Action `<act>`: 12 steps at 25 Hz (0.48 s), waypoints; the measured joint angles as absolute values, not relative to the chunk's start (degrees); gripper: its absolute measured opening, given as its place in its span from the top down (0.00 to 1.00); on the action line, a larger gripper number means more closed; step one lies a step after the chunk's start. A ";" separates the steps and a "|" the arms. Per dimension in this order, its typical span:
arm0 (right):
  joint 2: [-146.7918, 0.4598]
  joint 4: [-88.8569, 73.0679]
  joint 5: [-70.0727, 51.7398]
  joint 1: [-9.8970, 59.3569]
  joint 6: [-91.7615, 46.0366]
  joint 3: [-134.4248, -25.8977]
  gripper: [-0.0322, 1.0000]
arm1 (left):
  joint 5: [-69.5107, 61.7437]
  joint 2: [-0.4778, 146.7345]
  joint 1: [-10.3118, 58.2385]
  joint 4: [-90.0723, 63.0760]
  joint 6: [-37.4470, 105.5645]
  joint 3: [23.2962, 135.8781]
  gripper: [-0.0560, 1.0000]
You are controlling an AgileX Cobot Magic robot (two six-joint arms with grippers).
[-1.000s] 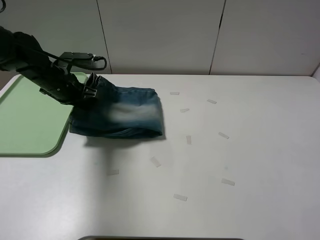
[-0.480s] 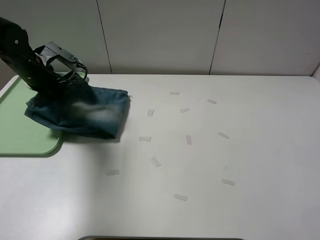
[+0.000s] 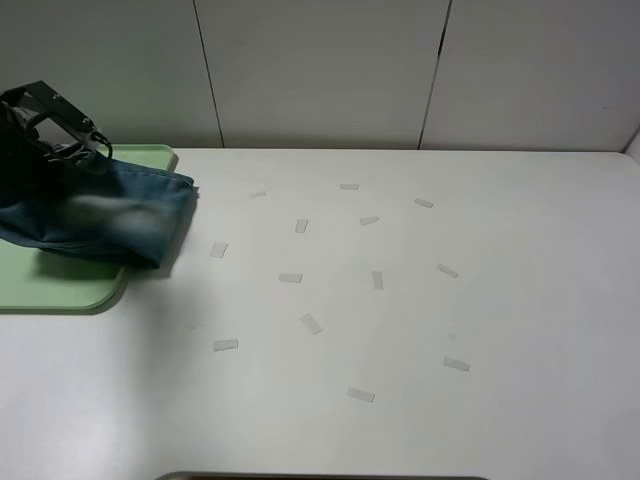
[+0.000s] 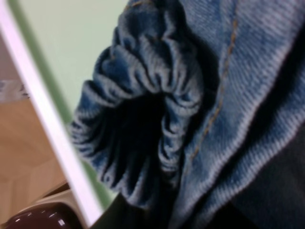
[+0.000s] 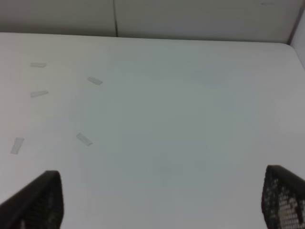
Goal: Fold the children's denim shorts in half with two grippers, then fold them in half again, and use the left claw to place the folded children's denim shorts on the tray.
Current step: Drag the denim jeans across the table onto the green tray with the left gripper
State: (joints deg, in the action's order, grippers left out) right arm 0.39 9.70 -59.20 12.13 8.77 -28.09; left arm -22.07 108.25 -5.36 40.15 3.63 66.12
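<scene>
My left gripper will release the folded denim shorts inside the pale green tray's rim (image 3: 78, 212), toward the panelled wall. The shorts now hang low over the tray.
The folded children's denim shorts (image 3: 105, 212), faded blue with a pale patch, hang low over the right part of the pale green tray (image 3: 60, 288). One end sticks out past the tray's right rim. My left gripper (image 3: 62, 158) is shut on the shorts at their far left top, its fingertips buried in the cloth. In the left wrist view the gathered elastic waistband (image 4: 152, 119) fills the frame, with the tray (image 4: 71, 38) behind it. My right gripper (image 5: 164, 205) is open over bare table, its fingertips (image 5: 43, 200) wide apart. It is outside the exterior view.
Several small pale tape strips (image 3: 311, 323) lie scattered over the white table (image 3: 500, 300). The tray sits at the table's far left edge, and floor shows beyond it in the left wrist view. A panelled wall (image 3: 320, 70) runs behind the table.
My left gripper has carried the shorts leftward from beside the tray to over it. Tape strips that lay under the shorts now show. The right gripper has not moved.
</scene>
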 joint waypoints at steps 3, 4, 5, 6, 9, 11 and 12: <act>0.39 9.70 -59.20 12.13 8.77 -28.09 0.36 | -22.02 108.25 -6.96 43.73 3.10 66.12 0.79; 0.39 9.70 -59.20 12.13 8.77 -28.09 0.36 | -21.95 108.25 -7.30 44.74 3.02 66.12 0.79; 0.39 9.70 -59.20 12.13 8.77 -28.09 0.36 | -21.71 108.25 -7.49 45.51 2.96 66.12 0.79; 0.39 9.70 -59.20 12.13 8.77 -28.09 0.36 | -21.35 108.25 -7.92 45.94 2.94 66.12 0.79; 0.39 9.70 -59.20 12.13 8.77 -28.09 0.36 | -19.65 108.25 -8.20 46.48 2.89 66.12 0.79; 0.39 9.70 -59.20 12.13 8.77 -28.09 0.36 | -18.98 108.25 -8.30 46.66 2.89 66.12 0.79; 0.39 9.70 -59.20 12.13 8.77 -28.09 0.36 | -18.84 108.31 -8.30 46.71 2.89 66.12 0.79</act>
